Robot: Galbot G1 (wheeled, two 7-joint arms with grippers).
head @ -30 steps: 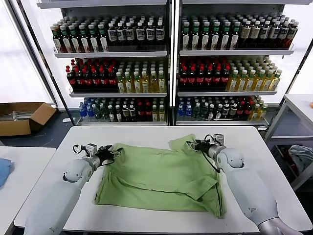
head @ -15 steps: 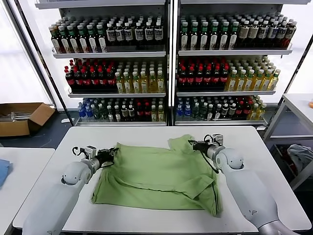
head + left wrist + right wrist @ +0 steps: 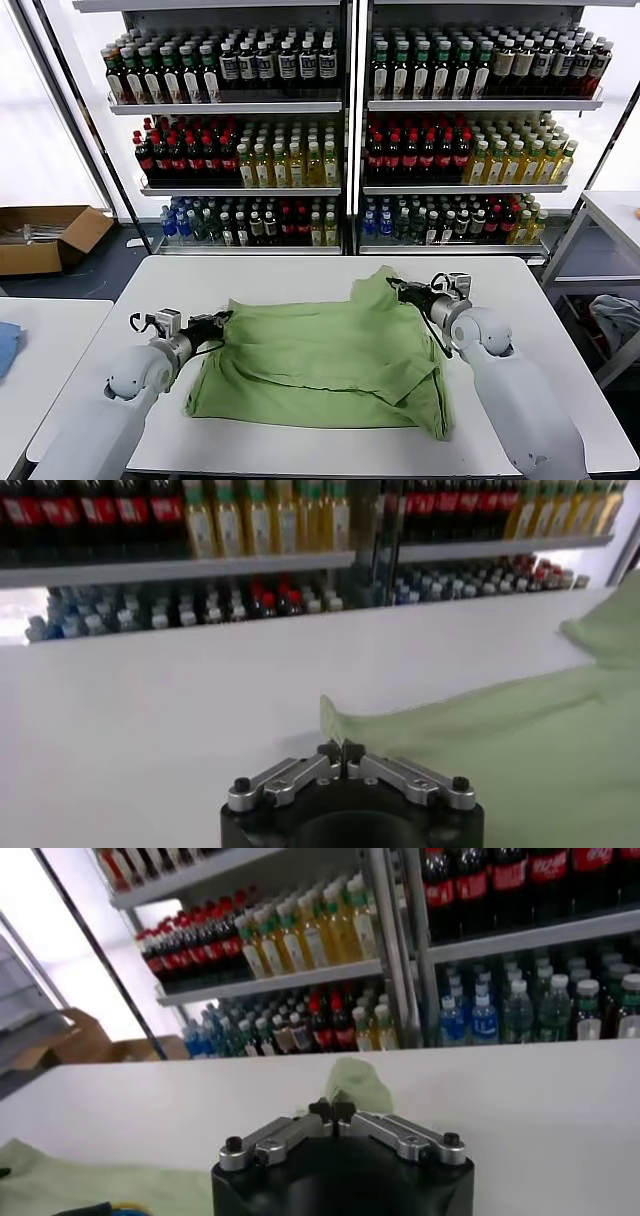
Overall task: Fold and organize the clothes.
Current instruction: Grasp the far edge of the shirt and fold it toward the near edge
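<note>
Next, the left gripper releases the shirt's edge, now pinched between its fingertips, about midway along the left side of the folded shirt (image 3: 213, 382).
A light green shirt (image 3: 320, 360) lies partly folded on the white table (image 3: 300, 275), its chest graphic hidden. My left gripper (image 3: 222, 319) is shut on the shirt's left edge, which shows in the left wrist view (image 3: 470, 750) pinched between the fingertips. My right gripper (image 3: 397, 288) is shut on the shirt's far right corner and holds it slightly raised; a bunched bit of green cloth (image 3: 358, 1086) shows just past the fingertips in the right wrist view.
Shelves of bottles (image 3: 350, 130) stand behind the table. A cardboard box (image 3: 45, 238) lies on the floor at the left. A second table (image 3: 40, 350) is at the left, another (image 3: 610, 215) at the right.
Both grippers have pulled apart a little, left gripper leftward and nearer, right gripper rightward, with the shirt's far edge still slack between them.
</note>
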